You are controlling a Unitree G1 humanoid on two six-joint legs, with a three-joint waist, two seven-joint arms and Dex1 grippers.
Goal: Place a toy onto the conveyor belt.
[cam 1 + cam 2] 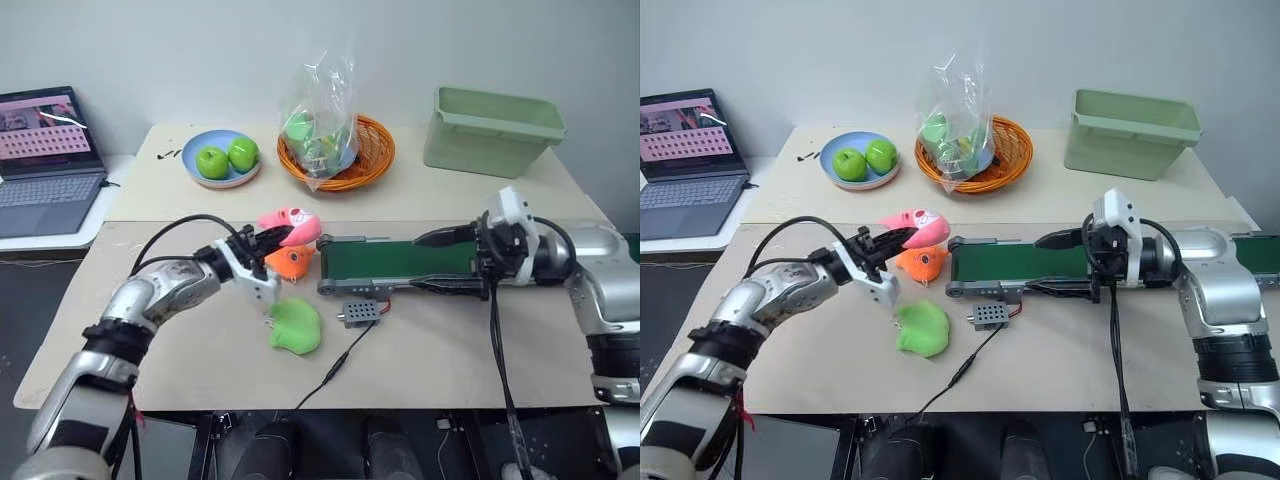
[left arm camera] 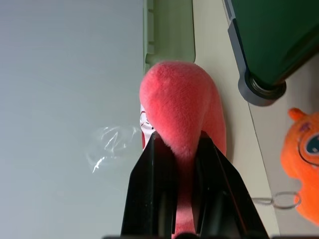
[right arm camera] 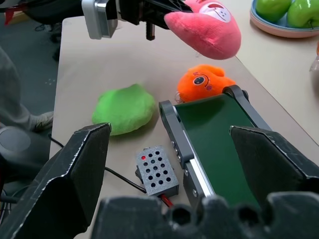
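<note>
My left gripper needs to let go of the pink plush on the green belt (image 1: 354, 256) (image 2: 284, 35), near its end next to the orange plush.
The toy (image 1: 297, 224), a fuzzy pink plush, hangs in the air just left of the conveyor belt's left end and above the orange plush. My left gripper (image 1: 271, 238) is shut on its narrow end; in the left wrist view both black fingers (image 2: 152, 189) pinch the pink fur (image 2: 182, 107). The conveyor belt (image 1: 400, 260) is a dark green strip in a grey frame across the table's middle. My right gripper (image 1: 442, 262) stands open over the belt's right part, one finger on each side, holding nothing. In the right wrist view its wide fingers (image 3: 70, 179) frame the belt (image 3: 219, 132) and the toy (image 3: 209, 30).
An orange plush fish (image 1: 290, 261) lies at the belt's left end, with a lime green plush (image 1: 296, 326) in front of it. A grey control box (image 1: 358, 313) with a cable sits before the belt. Behind are an apple plate (image 1: 222, 160), a basket (image 1: 375, 150), a pale green bin (image 1: 492, 130) and a laptop (image 1: 45, 160).
</note>
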